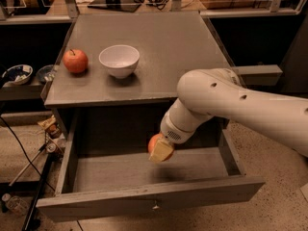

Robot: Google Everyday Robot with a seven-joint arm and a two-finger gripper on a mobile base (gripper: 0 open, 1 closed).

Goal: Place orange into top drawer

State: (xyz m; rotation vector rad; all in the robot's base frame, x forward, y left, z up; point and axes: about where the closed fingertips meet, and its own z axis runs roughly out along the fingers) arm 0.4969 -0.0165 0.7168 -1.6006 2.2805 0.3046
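My gripper has the orange, now still well above the open drawer's bottom. It will next lower the orange and let it go on the bottom of the drawer, behind the front panel's metal knob [153, 164].
The top drawer [144, 196] is pulled open below the grey cabinet top, its metal knob at the centre of the front panel. My gripper [161, 150] hangs from the white arm over the open drawer, still well above its floor near the middle. It is shut on the orange [155, 143], which shows as a round orange shape behind a pale finger pad [163, 151].
On the cabinet top [163, 47] stand a red apple [75, 61] with a dark stem at the left and a white bowl [119, 60] beside it. Clutter and cables lie on the floor at left. The drawer's side walls flank the gripper.
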